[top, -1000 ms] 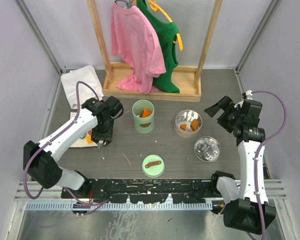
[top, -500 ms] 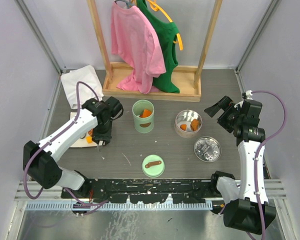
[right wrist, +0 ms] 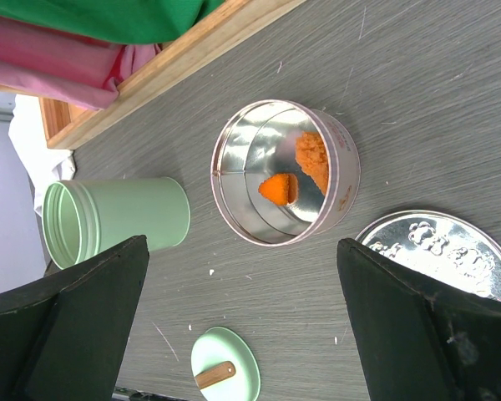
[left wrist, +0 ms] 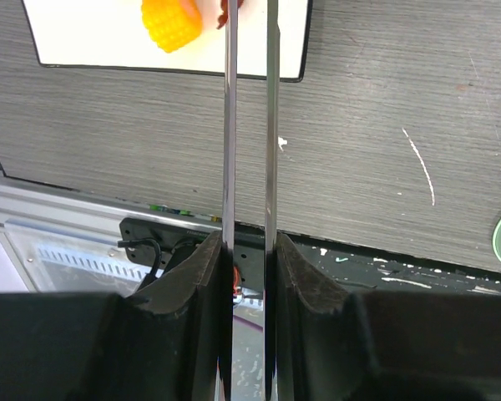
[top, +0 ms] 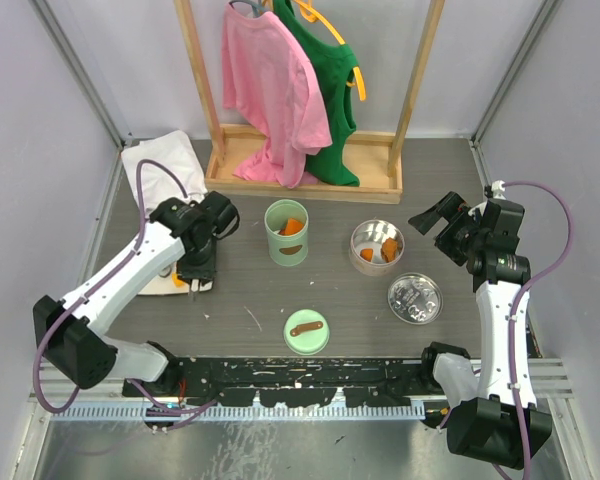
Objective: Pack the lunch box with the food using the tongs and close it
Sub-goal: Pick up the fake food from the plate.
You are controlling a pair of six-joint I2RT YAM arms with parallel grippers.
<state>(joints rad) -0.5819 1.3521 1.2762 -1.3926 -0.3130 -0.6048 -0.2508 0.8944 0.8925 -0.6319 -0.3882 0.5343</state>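
Note:
The robot's left gripper will release the food held in the tongs inside the round metal tin (top: 382,247), among the orange pieces. The tongs now reach up to the white tray.
My left gripper (left wrist: 249,242) is shut on the tongs (left wrist: 230,125), whose two thin metal arms run up to the white tray (left wrist: 83,38). Their tips reach a red piece of food at the view's top edge, beside a yellow corn piece (left wrist: 171,21). From above, the left gripper (top: 196,274) hangs over the tray (top: 158,284). The green lunch box (top: 286,233) stands open with orange food inside. My right gripper (top: 436,217) is open and holds nothing, above and right of a round metal tin (right wrist: 284,171) holding orange pieces (right wrist: 311,159).
A green lid with a wooden handle (top: 306,331) lies near the front edge. A metal lid (top: 414,298) lies right of it. A wooden rack (top: 376,159) with a pink and a green shirt stands at the back. A white cloth (top: 160,165) sits at the back left.
My left gripper has squeezed the tongs narrower over the tray, and the left arm has shifted slightly. The right arm has not moved.

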